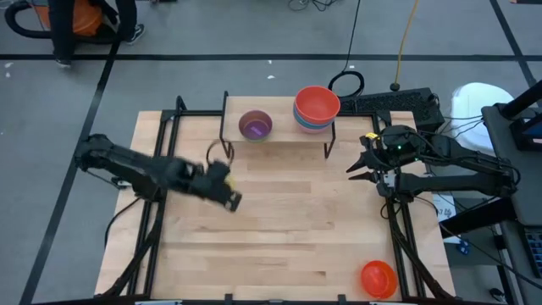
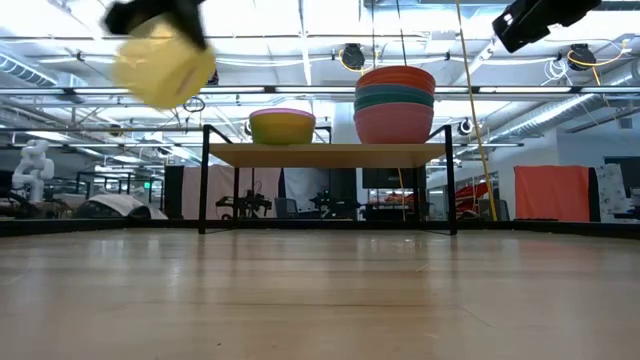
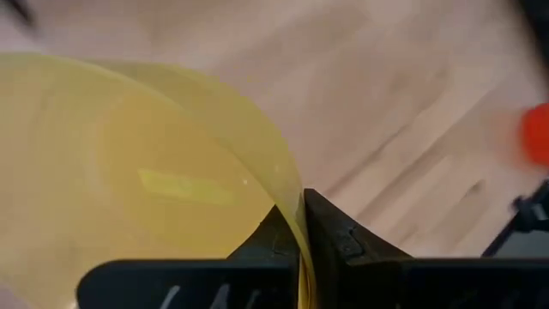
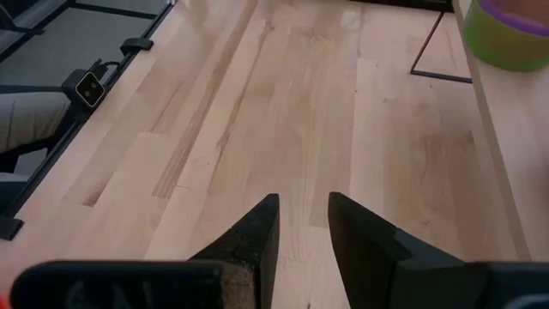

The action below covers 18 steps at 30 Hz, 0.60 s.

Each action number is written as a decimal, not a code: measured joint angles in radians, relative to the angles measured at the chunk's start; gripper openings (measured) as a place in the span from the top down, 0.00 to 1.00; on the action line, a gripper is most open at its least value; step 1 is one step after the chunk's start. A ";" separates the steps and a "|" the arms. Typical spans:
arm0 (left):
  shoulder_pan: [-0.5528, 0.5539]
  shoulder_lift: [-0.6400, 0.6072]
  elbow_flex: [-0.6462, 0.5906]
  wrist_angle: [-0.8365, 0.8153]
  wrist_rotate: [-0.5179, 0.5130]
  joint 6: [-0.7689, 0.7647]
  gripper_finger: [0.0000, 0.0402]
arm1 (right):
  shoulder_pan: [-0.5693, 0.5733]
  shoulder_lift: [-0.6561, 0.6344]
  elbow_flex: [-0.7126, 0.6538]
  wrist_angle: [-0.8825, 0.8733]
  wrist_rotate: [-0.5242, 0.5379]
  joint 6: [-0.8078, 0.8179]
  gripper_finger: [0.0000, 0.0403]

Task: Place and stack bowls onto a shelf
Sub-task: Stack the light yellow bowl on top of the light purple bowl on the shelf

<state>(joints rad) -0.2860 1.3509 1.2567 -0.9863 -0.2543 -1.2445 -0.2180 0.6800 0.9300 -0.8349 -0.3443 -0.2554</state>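
My left gripper needs to release the yellow bowl inside the purple bowl on the shelf [image 1: 254,125].
My left gripper [image 1: 227,183] is over the table's left half, in front of the shelf, shut on a yellow bowl [image 2: 160,66] that is raised well above the tabletop. The shelf [image 1: 279,142] stands at the far edge. On it are a green bowl with a purple one inside [image 1: 255,125] and a stack [image 2: 395,104] of pinkish, teal and red-orange bowls. One orange bowl [image 1: 378,278] sits on the table near the right front corner. My right gripper [image 1: 360,163] hangs open beside the shelf's right end, touching nothing. My left gripper [image 3: 302,204] holds the yellow bowl by its rim [image 3: 292,199], the wall pinched with one finger inside the bowl and one outside. The bowl is lifted clear of the table and tilted, as the low view shows.
Black frame rails run along the table's left and right edges [image 1: 398,229]. The shelf's black legs [image 2: 206,180] stand on the far part of the table. Bare wood [image 1: 288,229] lies between the shelf and the near edge.
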 joint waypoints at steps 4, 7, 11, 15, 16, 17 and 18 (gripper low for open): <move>0.139 -0.003 0.160 -0.022 -0.001 0.259 0.99 | 0.000 -0.009 0.000 0.000 0.005 0.000 0.76; 0.232 0.015 0.285 -0.035 -0.001 0.419 0.99 | 0.000 -0.015 0.000 0.000 0.007 0.000 0.76; 0.344 0.062 0.432 -0.076 -0.005 0.580 0.99 | 0.000 -0.019 0.000 0.000 0.008 0.000 0.76; 0.444 0.132 0.553 -0.092 0.015 0.713 0.99 | -0.001 -0.022 0.000 0.001 0.012 -0.004 0.76; 0.468 0.155 0.582 -0.091 0.043 0.746 0.99 | 0.000 -0.023 0.000 0.001 0.026 -0.005 0.76; 0.489 0.179 0.611 -0.094 0.072 0.777 0.99 | 0.000 -0.023 0.000 0.000 0.038 -0.012 0.76; 0.506 0.205 0.639 -0.099 0.098 0.802 0.99 | 0.000 -0.023 0.000 0.000 0.054 -0.020 0.76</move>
<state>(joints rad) 0.2204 1.5560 1.8958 -1.0850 -0.1567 -0.4421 -0.2184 0.6569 0.9298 -0.8345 -0.2899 -0.2751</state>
